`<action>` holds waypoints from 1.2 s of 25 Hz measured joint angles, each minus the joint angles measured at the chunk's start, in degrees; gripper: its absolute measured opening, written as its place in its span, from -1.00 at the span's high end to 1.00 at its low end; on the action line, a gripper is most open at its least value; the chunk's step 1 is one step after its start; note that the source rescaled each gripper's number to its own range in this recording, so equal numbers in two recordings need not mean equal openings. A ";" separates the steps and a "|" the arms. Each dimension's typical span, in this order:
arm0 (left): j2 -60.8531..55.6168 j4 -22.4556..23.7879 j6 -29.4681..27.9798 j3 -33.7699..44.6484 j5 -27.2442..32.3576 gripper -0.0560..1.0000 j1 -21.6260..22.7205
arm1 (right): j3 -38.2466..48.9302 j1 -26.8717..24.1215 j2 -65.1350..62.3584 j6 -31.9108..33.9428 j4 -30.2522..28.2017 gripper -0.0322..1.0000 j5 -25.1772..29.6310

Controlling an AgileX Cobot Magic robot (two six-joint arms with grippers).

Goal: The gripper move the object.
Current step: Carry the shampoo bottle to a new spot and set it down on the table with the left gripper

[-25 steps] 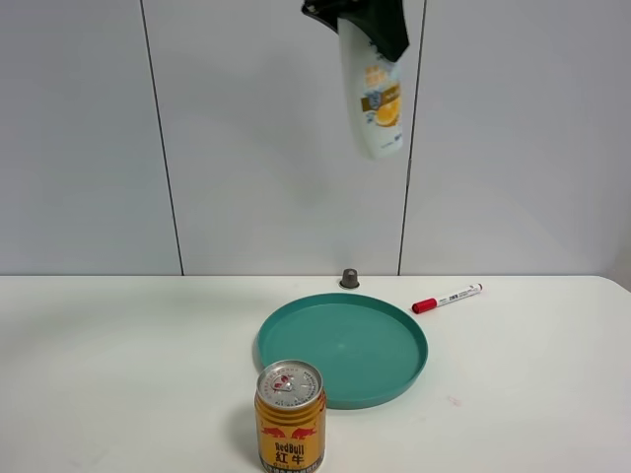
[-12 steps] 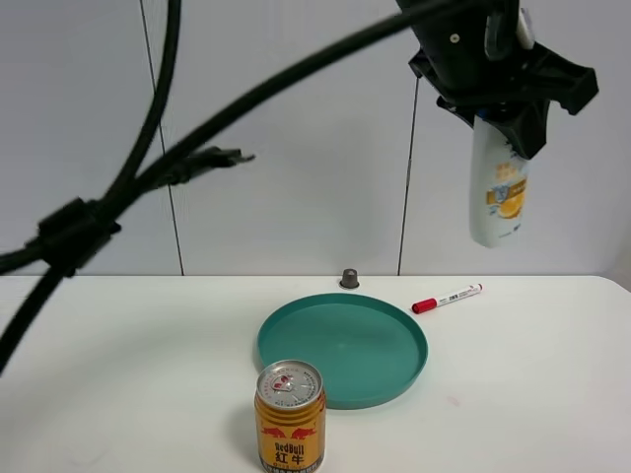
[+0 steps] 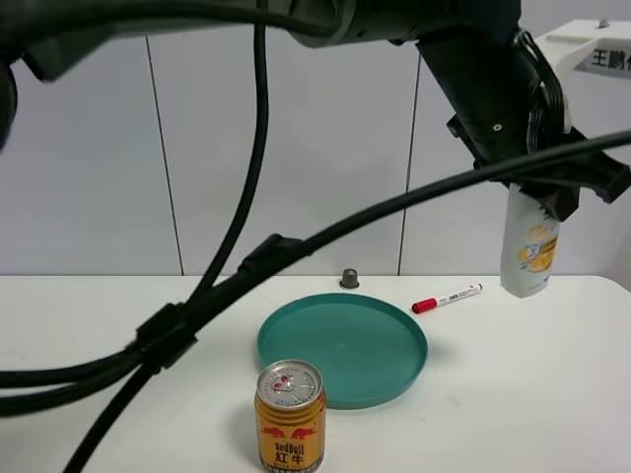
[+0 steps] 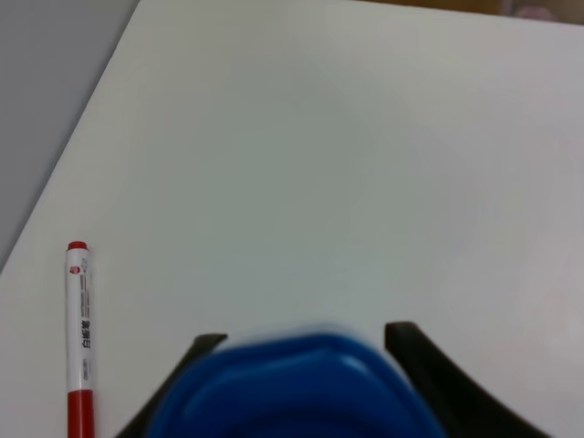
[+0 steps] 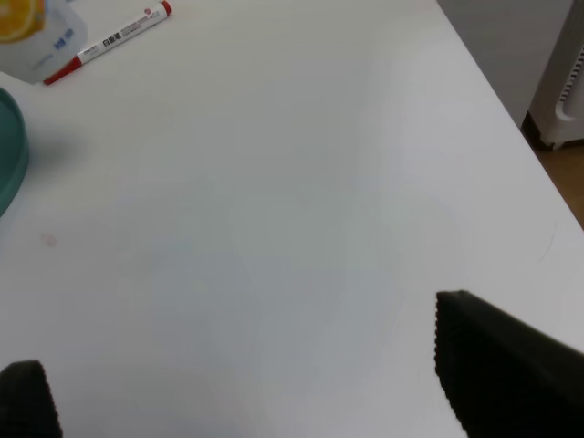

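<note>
My left gripper has the white shampoo bottle. It will let go of it on the bare table (image 3: pixel 465 360) beside the teal plate, in front of the marker.
The white shampoo bottle (image 3: pixel 529 251) with a yellow-orange and blue label hangs upright, just above the table's far right, right of the marker. My left gripper (image 3: pixel 545 193), at the tip of a thick black arm reaching across from the left, is shut on the bottle's top. In the left wrist view the blue cap (image 4: pixel 292 392) sits between the black jaws of that gripper (image 4: pixel 306 345). My right gripper (image 5: pixel 242 365) is open and empty over bare table. The bottle's base shows in a corner of the right wrist view (image 5: pixel 32 32).
A red-capped white marker (image 3: pixel 447 298) (image 4: pixel 79 338) (image 5: pixel 105 44) lies right of a teal plate (image 3: pixel 296 340). A gold Red Bull can (image 3: pixel 290 414) stands in front of the plate. A small grey cap (image 3: pixel 349 279) sits by the wall. Black cables (image 3: pixel 227 286) cross the view.
The left arm has carried the bottle from high above the plate to the right and down, to just above the table beside the marker. Arm and cables now fill the view.
</note>
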 joint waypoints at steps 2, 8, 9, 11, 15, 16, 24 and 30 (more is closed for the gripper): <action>1.08 -0.84 0.99 0.00 -0.62 0.89 0.73 | 0.00 0.00 0.00 0.00 0.00 -1.00 0.00; 4.34 -6.76 9.05 0.00 -1.24 0.89 3.87 | 0.00 0.00 0.00 0.00 0.00 -1.00 0.00; 4.78 -7.02 10.23 0.00 -1.36 0.89 4.23 | 0.00 0.00 0.00 0.00 0.00 -1.00 0.00; 5.74 -7.36 12.84 0.00 -1.62 0.89 4.66 | 0.00 0.00 0.00 0.00 0.00 -1.00 0.00; 7.18 -8.51 16.58 -0.02 -1.67 0.89 5.05 | 0.00 0.00 0.00 0.00 0.00 -1.00 0.00; 7.48 -8.87 17.20 -0.02 -1.67 0.89 5.12 | 0.00 0.00 0.00 0.00 0.00 -1.00 0.00; 9.67 -10.86 23.49 -0.13 -1.67 0.89 5.65 | 0.00 0.00 0.00 0.00 0.00 -1.00 0.00; 10.72 -10.92 30.14 -0.13 -0.67 0.89 6.74 | 0.00 0.00 0.00 0.00 0.00 -1.00 0.00</action>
